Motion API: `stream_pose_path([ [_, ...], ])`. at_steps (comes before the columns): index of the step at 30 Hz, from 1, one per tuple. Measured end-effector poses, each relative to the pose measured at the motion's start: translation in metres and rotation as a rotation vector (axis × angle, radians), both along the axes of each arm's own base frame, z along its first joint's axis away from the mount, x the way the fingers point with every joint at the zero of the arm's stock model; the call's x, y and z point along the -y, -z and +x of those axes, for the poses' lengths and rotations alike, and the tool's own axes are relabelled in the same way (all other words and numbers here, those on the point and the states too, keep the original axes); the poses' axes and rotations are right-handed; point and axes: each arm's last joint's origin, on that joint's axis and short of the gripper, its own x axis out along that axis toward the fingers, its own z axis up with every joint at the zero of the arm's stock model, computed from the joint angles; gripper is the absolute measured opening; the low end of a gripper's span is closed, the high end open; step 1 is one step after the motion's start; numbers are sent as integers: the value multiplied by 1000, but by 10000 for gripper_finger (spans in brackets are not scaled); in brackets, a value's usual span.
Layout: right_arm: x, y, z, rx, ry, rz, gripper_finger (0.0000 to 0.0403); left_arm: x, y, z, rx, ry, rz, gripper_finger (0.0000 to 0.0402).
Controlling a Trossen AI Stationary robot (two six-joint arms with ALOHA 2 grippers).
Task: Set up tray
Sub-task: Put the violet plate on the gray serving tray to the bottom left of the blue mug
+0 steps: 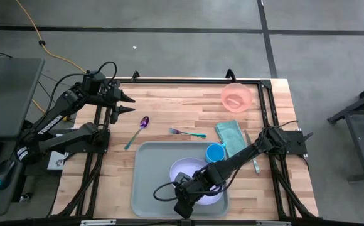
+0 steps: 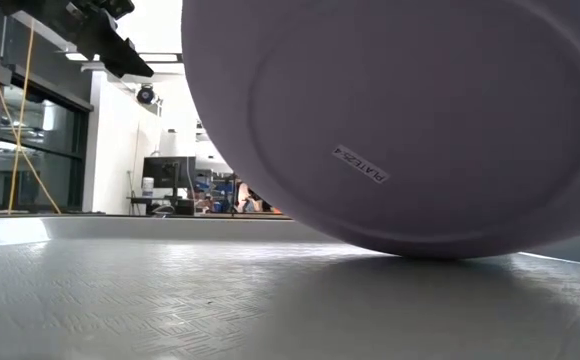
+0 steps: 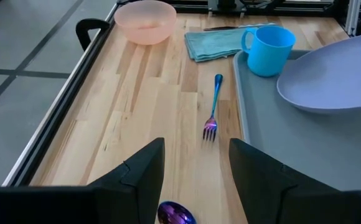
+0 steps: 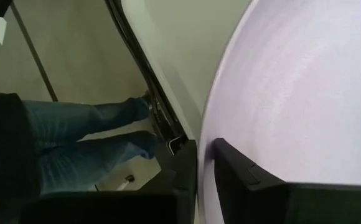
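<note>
The plate is tilted with its lower edge on the tray, so next I let go of the plate's rim with my right gripper, then nudge the flat plate by its inner side (image 1: 186,167).
The grey-blue tray (image 1: 150,182) lies on the near middle of the table. A lavender plate (image 1: 198,179) stands tilted on it, and its labelled underside (image 2: 390,130) fills the low view. My right gripper (image 1: 183,204) is at the plate's near edge, shut on the rim. A blue cup (image 1: 214,152) stands at the tray's far right corner. My left gripper (image 1: 124,103) waits open above the table's far left, over the purple spoon (image 3: 174,214). My right gripper holds the plate's rim (image 4: 206,163) at its near edge, pinched between the two fingers (image 4: 236,168), one on the top face and one on the underside. The near edge is raised, and the plate's far lower edge (image 2: 410,253) rests on the tray.
Beyond the tray on the wood lie a fork (image 1: 187,132), the spoon (image 1: 138,129), a folded teal cloth (image 1: 231,137) and a knife (image 1: 252,150). A pink bowl (image 1: 236,96) stands at the far right. A person's legs in jeans (image 4: 87,143) show past the table's near edge.
</note>
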Motion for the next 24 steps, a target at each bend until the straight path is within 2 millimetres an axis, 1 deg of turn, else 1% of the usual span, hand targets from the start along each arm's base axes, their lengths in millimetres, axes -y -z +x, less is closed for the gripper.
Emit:
stream_pose_path([
  [7, 0, 0, 0, 2, 4, -2, 72, 0, 0, 0, -1, 1, -2, 211],
  [13, 3, 0, 2, 12, 27, -25, 84, 0, 0, 0, -2, 5, 6, 211],
  [16, 7, 0, 4, 21, 51, -50, 71, 0, 1, 0, -9, 10, 6, 211],
  [20, 21, 3, 6, 3, 113, -145, 15, 1, 1, -1, -15, 13, 5, 211],
  [21, 26, 5, 5, -10, 128, -174, 8, 1, 1, -1, -15, 14, 7, 211],
  [24, 40, 8, 3, -91, 197, -228, 5, 1, 1, -1, -15, 14, 7, 211],
])
